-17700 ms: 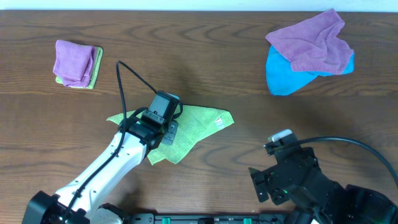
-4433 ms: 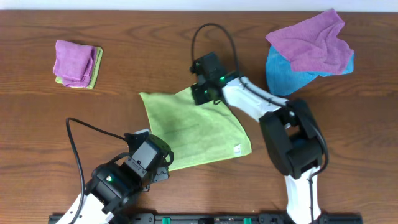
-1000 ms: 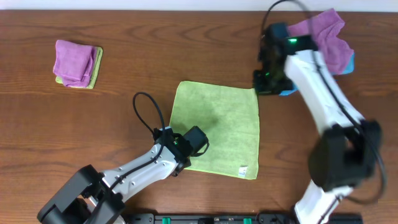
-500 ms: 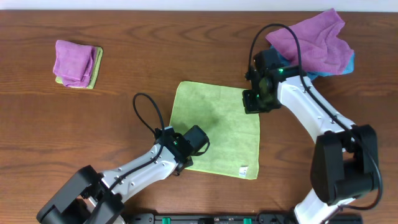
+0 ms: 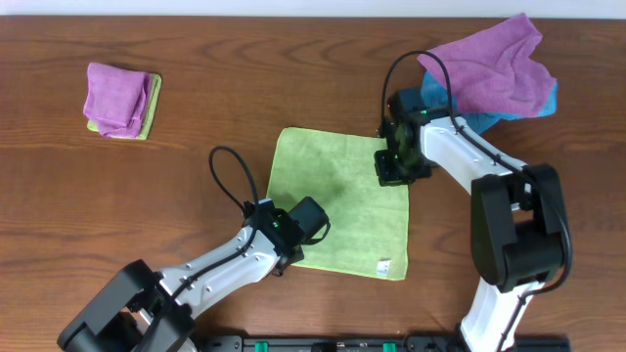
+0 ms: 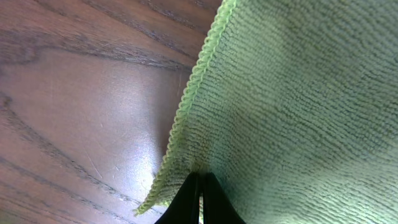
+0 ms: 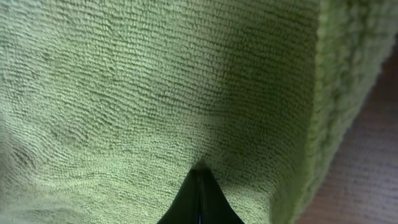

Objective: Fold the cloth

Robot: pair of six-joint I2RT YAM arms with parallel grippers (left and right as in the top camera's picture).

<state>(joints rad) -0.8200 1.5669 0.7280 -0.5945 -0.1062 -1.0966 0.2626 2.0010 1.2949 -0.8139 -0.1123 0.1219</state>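
Next, my left gripper will rise off the green cloth with nothing in it and open in the air by the cloth's near left corner (image 5: 271, 270).
The cloth (image 5: 342, 196) lies spread flat mid-table, light yellow-green, its white tag (image 5: 383, 265) at the near right edge. My left gripper (image 5: 311, 223) is at the cloth's near left part. In the left wrist view it (image 6: 200, 177) is shut, tips pressed into the fabric (image 6: 298, 93) just inside the hem, which puckers there. My right gripper (image 5: 391, 166) is over the far right corner. The right wrist view shows it (image 7: 200, 171) shut, its tips dimpling the cloth (image 7: 155, 74) beside the right edge. No fabric shows between either pair of fingers.
A folded purple cloth (image 5: 117, 96) sits on a green one at the far left. At the far right a crumpled purple cloth (image 5: 494, 64) lies over a bright blue cloth (image 5: 445, 125), close behind my right arm. A black cable (image 5: 230, 166) loops over the table left of the cloth.
My right gripper came down from beside the purple and blue cloths onto the cloth's far right corner. The left arm has moved down and across, and the cloth has gone from crumpled to spread flat.
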